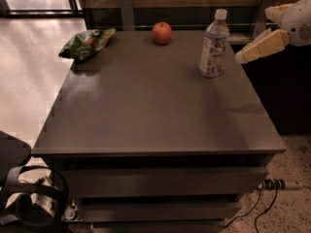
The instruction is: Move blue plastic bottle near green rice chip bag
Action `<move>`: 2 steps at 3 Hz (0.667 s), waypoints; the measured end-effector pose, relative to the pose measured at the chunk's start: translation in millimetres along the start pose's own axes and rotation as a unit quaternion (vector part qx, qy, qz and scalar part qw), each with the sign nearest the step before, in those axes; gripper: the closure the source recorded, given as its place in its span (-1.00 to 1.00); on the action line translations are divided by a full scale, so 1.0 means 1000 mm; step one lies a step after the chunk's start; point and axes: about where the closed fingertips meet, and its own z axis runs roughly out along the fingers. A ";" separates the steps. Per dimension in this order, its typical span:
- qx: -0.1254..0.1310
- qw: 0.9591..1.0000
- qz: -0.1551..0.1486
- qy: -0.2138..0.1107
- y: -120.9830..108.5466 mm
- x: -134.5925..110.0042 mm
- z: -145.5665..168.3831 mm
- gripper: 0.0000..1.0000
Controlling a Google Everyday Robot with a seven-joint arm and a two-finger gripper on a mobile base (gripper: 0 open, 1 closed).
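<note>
Next, I grip the middle of the blue plastic bottle (214, 44), around its label, below its white cap.
The blue plastic bottle (214, 43) stands upright at the back right of the dark grey table (155, 110); it is clear, with a white cap and a blue-and-white label. The green rice chip bag (86, 42) lies at the table's back left corner, far from the bottle. My gripper (252, 34) hangs at the right edge of the view, just right of the bottle and at about its height. Its cream fingers (260, 46) are spread apart and hold nothing. The lower fingertip is close to the bottle but does not touch it.
A round red-orange apple (162, 32) sits at the back edge between bag and bottle. A wooden wall with metal brackets runs behind the table. Cables and a power strip (274, 184) lie on the floor at the right. Dark equipment (24, 198) sits at the lower left.
</note>
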 end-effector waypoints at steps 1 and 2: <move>-0.009 0.999 0.017 -0.033 -0.004 0.001 0.017 -1.00; -0.009 0.999 0.017 -0.032 -0.004 0.002 0.017 -1.00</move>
